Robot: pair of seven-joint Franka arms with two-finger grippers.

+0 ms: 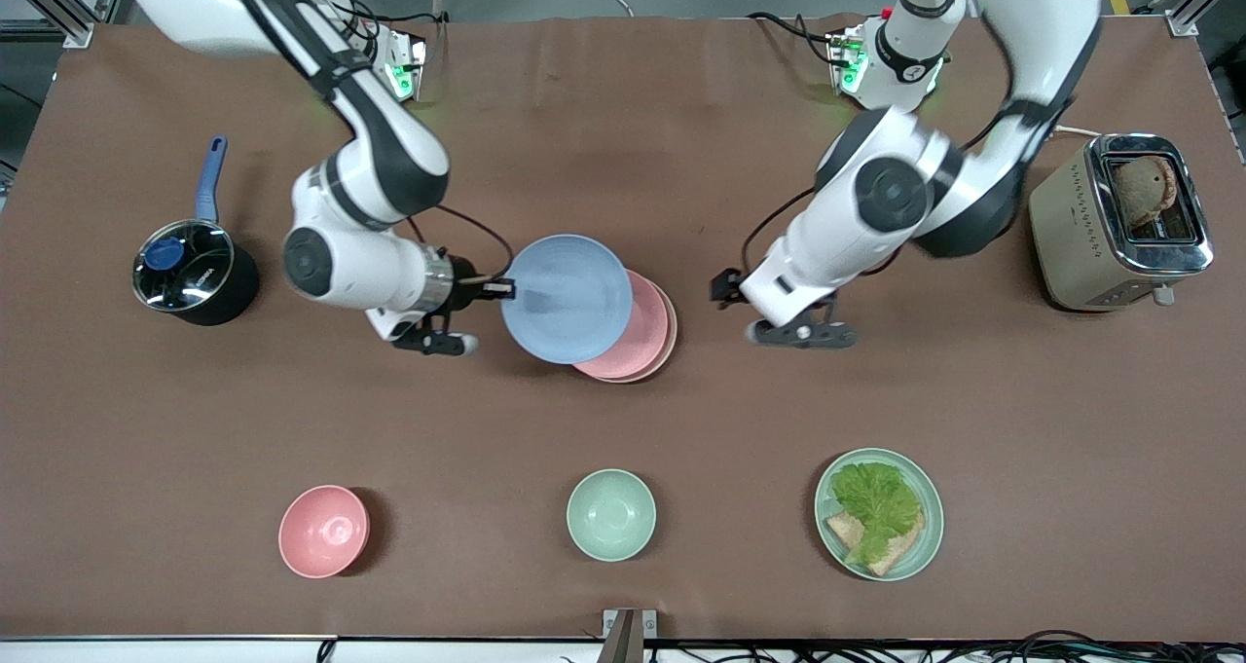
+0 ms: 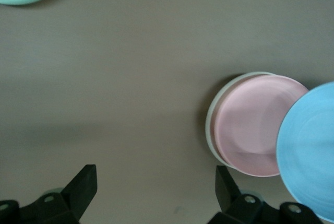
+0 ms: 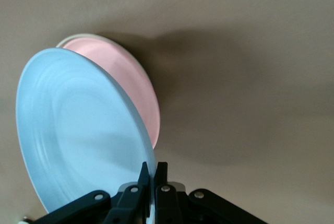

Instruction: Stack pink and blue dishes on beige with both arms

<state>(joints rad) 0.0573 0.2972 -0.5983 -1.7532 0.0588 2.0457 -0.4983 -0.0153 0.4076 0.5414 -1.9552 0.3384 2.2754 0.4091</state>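
Observation:
My right gripper will set the light blue plate down on the pale pink plate (image 1: pixel 621 311) (image 3: pixel 110 94) in the middle of the table. The blue plate now hangs tilted over the stack.
The pale pink plate (image 1: pixel 638 337) lies on the beige plate (image 1: pixel 671 337), of which only a thin rim shows, at the table's middle. My right gripper (image 1: pixel 501 288) is shut on the rim of the light blue plate (image 1: pixel 568 298), which hangs tilted over the stack and covers part of the pink plate. The right wrist view shows the fingers (image 3: pixel 147 174) pinching the blue plate (image 3: pixel 78 125) above the pink plate (image 3: pixel 138 88). My left gripper (image 1: pixel 803 335) hangs open and holds nothing over bare table beside the stack, toward the left arm's end. From the left wrist, the pink plate (image 2: pixel 250 125) and blue plate (image 2: pixel 310 151) show.
A black pot (image 1: pixel 190 274) with a blue handle stands at the right arm's end, a toaster (image 1: pixel 1119 220) at the left arm's end. Nearer the front camera sit a pink bowl (image 1: pixel 323 531), a mint-green bowl (image 1: pixel 610 514) and a mint-green plate (image 1: pixel 930 507) with lettuce and bread.

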